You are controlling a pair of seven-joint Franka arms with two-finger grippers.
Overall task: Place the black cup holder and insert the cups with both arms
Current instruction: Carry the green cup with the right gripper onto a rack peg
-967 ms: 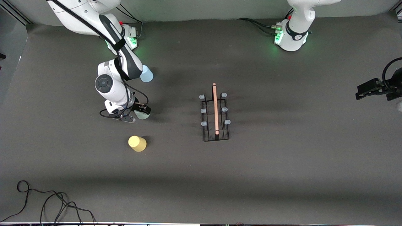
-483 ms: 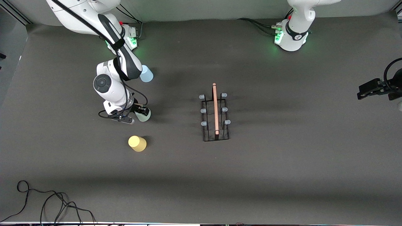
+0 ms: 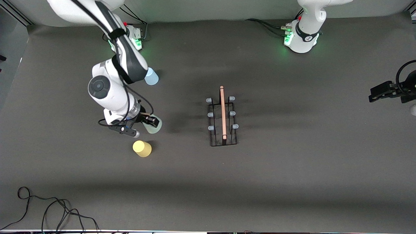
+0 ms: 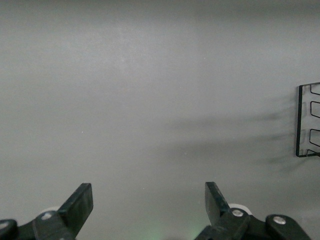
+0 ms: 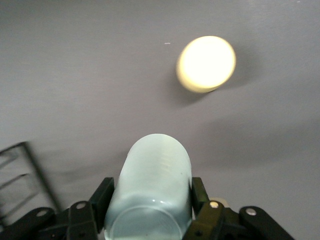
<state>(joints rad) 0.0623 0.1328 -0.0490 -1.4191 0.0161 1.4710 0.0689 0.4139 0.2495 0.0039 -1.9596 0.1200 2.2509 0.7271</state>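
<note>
I will use my right gripper to put the pale grey-green cup, now lifted above the yellow cup, on the cup holder's peg (image 3: 212, 105) nearest the light blue cup.
The black cup holder (image 3: 223, 120) stands mid-table, its wooden handle on top and its pegs bare; an edge of the cup holder (image 4: 307, 120) shows in the left wrist view. My right gripper (image 3: 148, 123) is shut on the pale grey-green cup (image 3: 153, 126), lifted over the table toward the right arm's end. In the right wrist view the fingers (image 5: 104, 195) clamp both sides of that cup (image 5: 155, 175). The yellow cup (image 3: 142, 148) stands just below it. The light blue cup (image 3: 150, 77) stands partly hidden by the right arm. My left gripper (image 3: 378, 92) waits open with nothing in it at the left arm's end.
Loose black cables (image 3: 48, 211) lie at the table's near corner on the right arm's end. The green-lit bases (image 3: 300, 39) stand along the table's edge farthest from the front camera. Grey tabletop (image 3: 292, 162) surrounds the cup holder.
My right gripper closed on the grey-green cup, then rose with it and shifted toward the yellow cup. The left arm stayed put.
</note>
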